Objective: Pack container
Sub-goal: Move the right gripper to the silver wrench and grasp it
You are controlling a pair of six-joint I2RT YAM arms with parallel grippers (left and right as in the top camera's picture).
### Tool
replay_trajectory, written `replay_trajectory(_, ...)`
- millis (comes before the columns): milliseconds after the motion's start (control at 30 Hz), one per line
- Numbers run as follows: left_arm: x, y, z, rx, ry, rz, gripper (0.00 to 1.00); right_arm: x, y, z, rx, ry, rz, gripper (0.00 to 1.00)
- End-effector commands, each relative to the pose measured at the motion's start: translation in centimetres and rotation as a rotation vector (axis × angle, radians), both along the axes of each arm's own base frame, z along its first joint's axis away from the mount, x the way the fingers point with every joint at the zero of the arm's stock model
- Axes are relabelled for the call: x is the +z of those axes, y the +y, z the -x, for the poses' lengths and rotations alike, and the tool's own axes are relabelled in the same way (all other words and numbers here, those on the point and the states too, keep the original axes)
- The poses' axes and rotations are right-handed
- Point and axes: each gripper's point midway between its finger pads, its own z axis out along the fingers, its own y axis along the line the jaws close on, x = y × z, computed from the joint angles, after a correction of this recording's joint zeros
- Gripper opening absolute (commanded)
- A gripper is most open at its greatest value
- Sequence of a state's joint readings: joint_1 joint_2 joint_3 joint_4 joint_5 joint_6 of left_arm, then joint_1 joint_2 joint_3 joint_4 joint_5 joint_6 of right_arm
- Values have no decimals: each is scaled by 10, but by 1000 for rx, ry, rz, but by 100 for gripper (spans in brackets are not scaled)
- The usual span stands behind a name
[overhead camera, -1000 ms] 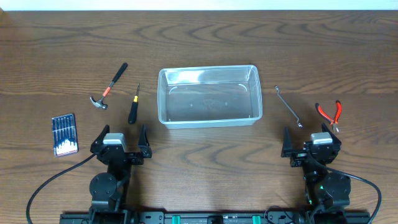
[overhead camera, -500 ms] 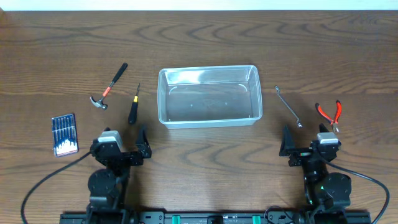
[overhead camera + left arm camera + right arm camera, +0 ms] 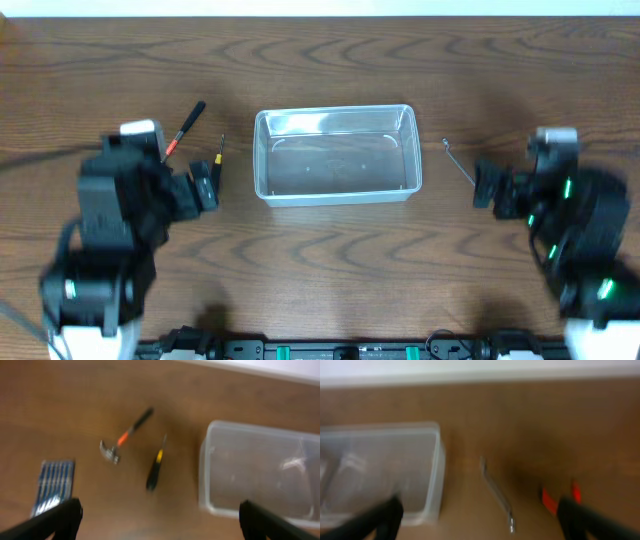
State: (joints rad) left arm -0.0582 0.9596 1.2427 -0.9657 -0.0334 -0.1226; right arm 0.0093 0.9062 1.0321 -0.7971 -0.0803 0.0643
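Next, my right gripper should go to the middle of the metal wrench [image 3: 460,163] [image 3: 496,491], between its bent ends, and close there.
The clear plastic container [image 3: 335,112] stands empty at the table's middle; it also shows in the left wrist view [image 3: 204,475] and the right wrist view [image 3: 439,475]. My left gripper [image 3: 185,190] is open and empty, high above the table, left of the container. Below it lie a hammer [image 3: 125,435], a black-and-yellow screwdriver [image 3: 156,462] and a blue screwdriver case [image 3: 54,484]. My right gripper [image 3: 512,190] is open and empty, right of the container, above a metal wrench [image 3: 496,492] and red-handled pliers [image 3: 560,497].
From overhead the left arm hides the hammer's head and the blue case; only the hammer's handle [image 3: 190,115] and the screwdriver's tip [image 3: 220,148] show. The right arm hides the pliers; the wrench's far end [image 3: 456,160] shows. The wrist views are blurred.
Both arms have risen from near the table's front edge and swung forward, now level with the container and partly covering the tools. Nothing on the table has moved.
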Motion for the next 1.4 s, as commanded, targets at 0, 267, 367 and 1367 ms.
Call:
replay_trajectory(0, -2, 6, -9, 12, 87, -24, 98, 26, 2, -19, 33, 122, 8, 99)
replay_trajectory(267, -34, 5, -7, 9, 251, -25, 98, -2, 1, -32, 167, 534, 99, 99)
replay_trajectory(367, -35, 5, -6, 9, 260, -26, 98, -25, -7, -42, 189, 596, 160, 99)
replay_trajectory(1367, -38, 5, -2, 8, 280, -27, 98, -255, -20, -55, 422, 777, 334, 99)
